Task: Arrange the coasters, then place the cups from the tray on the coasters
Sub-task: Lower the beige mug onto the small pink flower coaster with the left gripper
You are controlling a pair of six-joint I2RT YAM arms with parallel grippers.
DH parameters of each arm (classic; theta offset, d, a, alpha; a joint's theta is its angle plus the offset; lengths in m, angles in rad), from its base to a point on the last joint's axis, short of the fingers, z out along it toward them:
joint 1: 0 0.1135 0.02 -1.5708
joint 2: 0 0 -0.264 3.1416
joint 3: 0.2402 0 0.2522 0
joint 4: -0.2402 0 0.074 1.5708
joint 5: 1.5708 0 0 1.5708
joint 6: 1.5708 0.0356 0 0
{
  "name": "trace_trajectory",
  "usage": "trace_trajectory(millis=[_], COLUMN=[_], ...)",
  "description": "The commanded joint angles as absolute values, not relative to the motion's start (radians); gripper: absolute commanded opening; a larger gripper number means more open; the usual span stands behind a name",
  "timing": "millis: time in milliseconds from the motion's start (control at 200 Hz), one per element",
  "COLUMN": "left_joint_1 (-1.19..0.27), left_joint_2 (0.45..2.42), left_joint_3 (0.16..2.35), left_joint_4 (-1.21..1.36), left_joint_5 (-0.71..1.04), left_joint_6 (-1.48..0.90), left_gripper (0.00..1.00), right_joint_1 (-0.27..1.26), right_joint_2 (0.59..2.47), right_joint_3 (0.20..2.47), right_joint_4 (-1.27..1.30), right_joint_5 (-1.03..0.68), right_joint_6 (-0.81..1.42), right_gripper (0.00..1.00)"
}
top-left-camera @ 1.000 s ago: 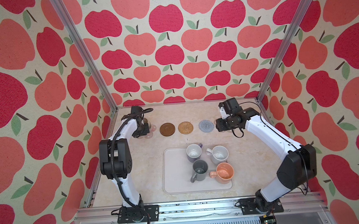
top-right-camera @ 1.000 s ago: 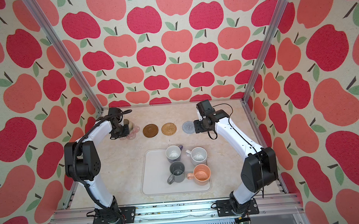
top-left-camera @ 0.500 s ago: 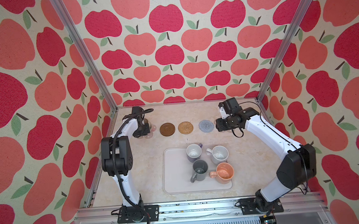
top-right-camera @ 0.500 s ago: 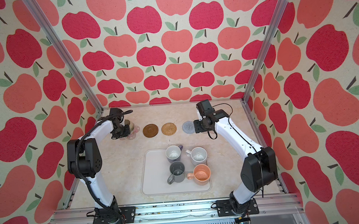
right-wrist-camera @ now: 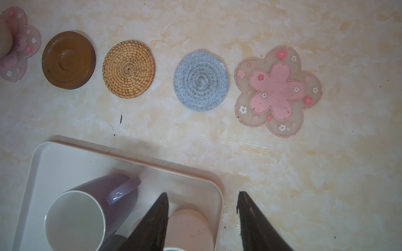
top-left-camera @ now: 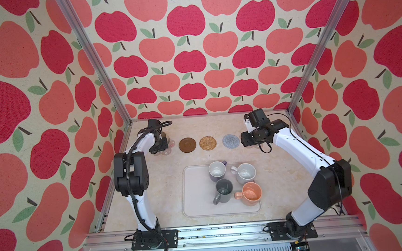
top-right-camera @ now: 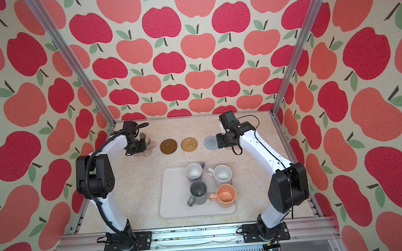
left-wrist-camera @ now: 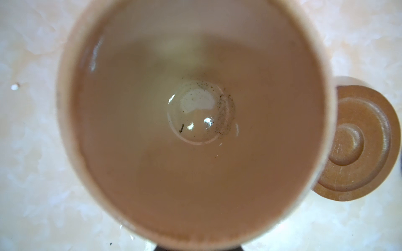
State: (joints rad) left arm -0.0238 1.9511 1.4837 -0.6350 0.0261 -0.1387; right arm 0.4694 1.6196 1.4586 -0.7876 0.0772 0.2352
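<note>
The robot's left gripper will set the squat beige-olive cup down on the pink flower coaster (top-left-camera: 163,145) beside the dark brown coaster and let go.
My left gripper (top-left-camera: 160,143) is shut on the squat beige-olive cup (left-wrist-camera: 195,108), which is over a pink flower coaster (top-left-camera: 166,153) at the row's left end; I cannot tell if the cup rests on it. Beside it lie the dark brown coaster (top-left-camera: 187,145), the rattan coaster (top-left-camera: 207,143) and the grey-blue coaster (top-left-camera: 231,141). The other pink flower coaster (right-wrist-camera: 278,91) shows in full only in the right wrist view. My right gripper (right-wrist-camera: 202,195) hangs open and empty by that end. On the tray (top-left-camera: 195,204) stand the lavender (top-left-camera: 217,170), white speckled (top-left-camera: 246,172), dark grey (top-left-camera: 224,190) and peach cups (top-left-camera: 251,192).
Metal frame posts and apple-patterned walls close in the marble tabletop on three sides. The cups fill the tray's right half, and its left half is bare. Both arm bases are bolted to the front rail.
The left arm's elbow has shifted very slightly to the right. Both grippers, the cups and the coasters look unmoved.
</note>
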Motion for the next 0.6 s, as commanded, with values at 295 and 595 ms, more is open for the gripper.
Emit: trace_trajectory(millis=[295, 595], left_joint_1=[-0.020, -0.020], left_joint_2=[1.977, 1.968], left_joint_3=[1.505, 1.478], left_joint_4=[-0.588, -0.618], left_joint_5=[0.022, 0.009], left_joint_6=[-0.150, -0.175], left_gripper=[0.00, 0.11], right_joint_1=[0.476, 0.479], right_joint_2=[1.641, 1.631], right_joint_3=[1.494, 1.491], right_joint_4=[-0.818, -0.823], right_joint_5=[0.065, 0.055], right_joint_6=[0.227, 0.229], right_gripper=[0.54, 0.54])
